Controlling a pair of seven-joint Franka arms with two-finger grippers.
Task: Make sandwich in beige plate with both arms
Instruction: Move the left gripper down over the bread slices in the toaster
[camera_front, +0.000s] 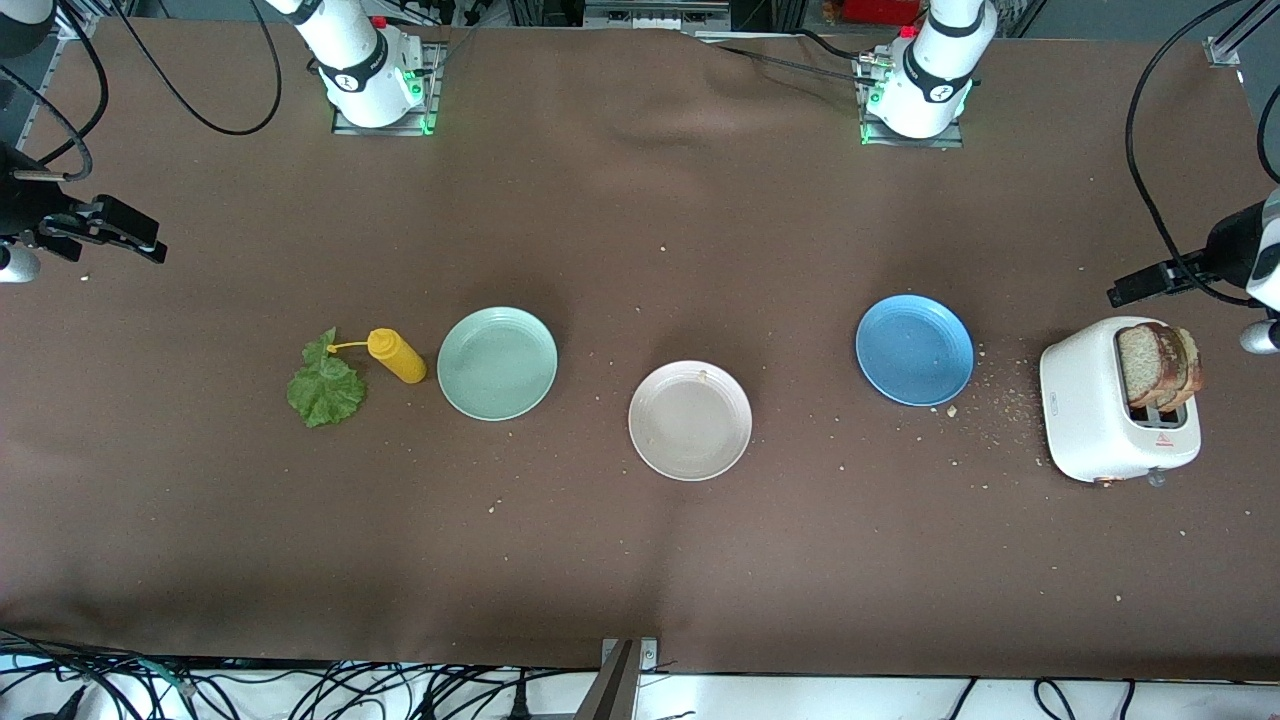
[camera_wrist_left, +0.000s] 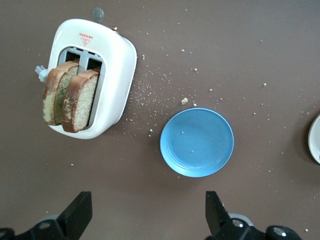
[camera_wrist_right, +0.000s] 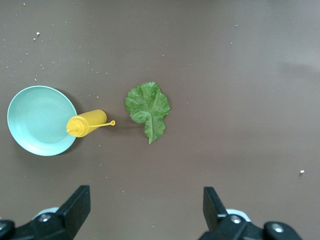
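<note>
My left gripper should next move to the bread slice nearer the blue plate in the white toaster and grab the slice's upper part (camera_front: 1150, 366) (camera_wrist_left: 80, 106).
The beige plate (camera_front: 690, 420) lies mid-table with only a crumb on it; its rim (camera_wrist_left: 316, 140) shows at the edge of the left wrist view. No sandwich is in view. Two brown bread slices (camera_front: 1160, 365) (camera_wrist_left: 70, 97) stand in a white toaster (camera_front: 1100, 420) (camera_wrist_left: 112, 60) toward the left arm's end. A green lettuce leaf (camera_front: 325, 385) (camera_wrist_right: 147, 107) lies flat toward the right arm's end. My left gripper (camera_front: 1135, 288) (camera_wrist_left: 148, 205) hangs open and empty beside the toaster. High over its end of the table, my right gripper (camera_front: 135, 238) (camera_wrist_right: 145, 197) is open and empty too.
A blue plate (camera_front: 914, 349) (camera_wrist_left: 197, 142) sits between the toaster and the beige plate, with crumbs scattered around. A mint-green plate (camera_front: 497, 362) (camera_wrist_right: 42, 120) and a yellow squeeze bottle (camera_front: 397, 356) (camera_wrist_right: 86, 123) standing upright are beside the lettuce.
</note>
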